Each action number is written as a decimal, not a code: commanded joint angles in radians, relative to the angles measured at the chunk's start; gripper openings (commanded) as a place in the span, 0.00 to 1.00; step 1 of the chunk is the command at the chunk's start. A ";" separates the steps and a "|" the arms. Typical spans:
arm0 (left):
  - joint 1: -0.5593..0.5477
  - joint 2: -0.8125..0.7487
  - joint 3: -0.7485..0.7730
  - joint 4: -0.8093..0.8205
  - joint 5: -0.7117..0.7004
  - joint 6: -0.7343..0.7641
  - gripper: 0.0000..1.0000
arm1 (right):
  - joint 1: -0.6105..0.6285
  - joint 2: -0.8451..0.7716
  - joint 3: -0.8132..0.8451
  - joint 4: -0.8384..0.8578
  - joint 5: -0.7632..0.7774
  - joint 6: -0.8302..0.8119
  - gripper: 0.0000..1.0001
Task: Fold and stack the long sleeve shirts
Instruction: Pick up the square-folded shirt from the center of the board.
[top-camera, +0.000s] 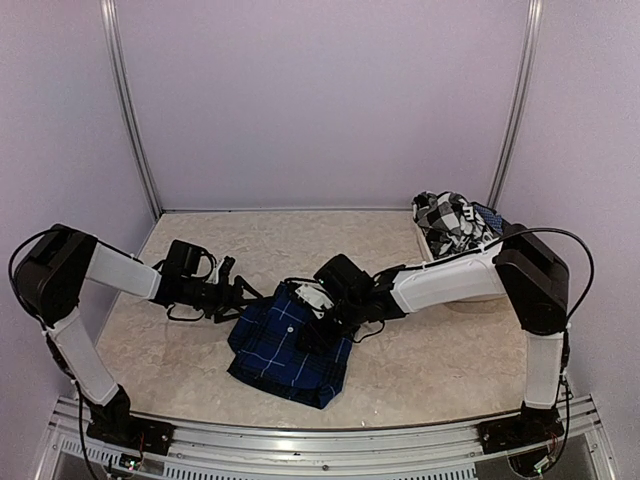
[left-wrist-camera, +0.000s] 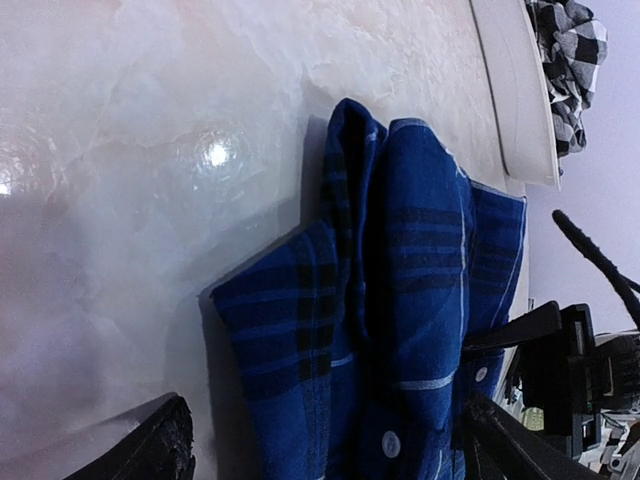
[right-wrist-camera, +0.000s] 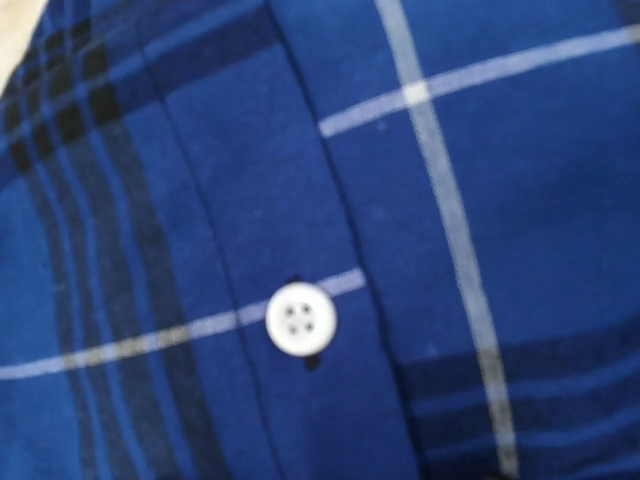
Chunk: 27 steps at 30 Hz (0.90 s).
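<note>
The royal blue plaid shirt is crooked, with folds standing up at its upper end, so the robot's left gripper needs to grip that end (top-camera: 276, 308), lift the shirt and lay it down flatter.
The royal blue plaid shirt (top-camera: 290, 348) lies folded in a bundle on the table's middle. My left gripper (top-camera: 238, 290) is at its upper left edge; in the left wrist view its fingertips (left-wrist-camera: 150, 450) stand wide apart, open, with the shirt's (left-wrist-camera: 400, 300) edge between them. My right gripper (top-camera: 322, 312) is pressed down onto the shirt's top. The right wrist view shows only blue cloth (right-wrist-camera: 420, 250) and a white button (right-wrist-camera: 300, 318), no fingers. The black-and-white checked shirt (top-camera: 450, 222) lies crumpled at the back right.
The checked shirt (left-wrist-camera: 572, 60) sits in a white tray (top-camera: 432, 250) at the back right, also in the left wrist view (left-wrist-camera: 515, 90). The marble-look tabletop (top-camera: 200, 350) is bounded by white walls and metal posts. The right arm's wrist (left-wrist-camera: 590, 360) is close beside the shirt.
</note>
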 joint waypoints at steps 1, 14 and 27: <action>-0.010 0.061 -0.011 0.005 0.055 -0.005 0.86 | -0.008 0.037 0.016 0.013 -0.049 -0.013 0.65; -0.145 0.178 -0.014 0.174 0.196 -0.120 0.67 | -0.008 0.042 0.001 0.045 -0.070 0.004 0.64; -0.169 0.088 0.038 0.136 0.151 -0.136 0.00 | -0.032 -0.130 -0.111 0.027 -0.050 0.008 0.65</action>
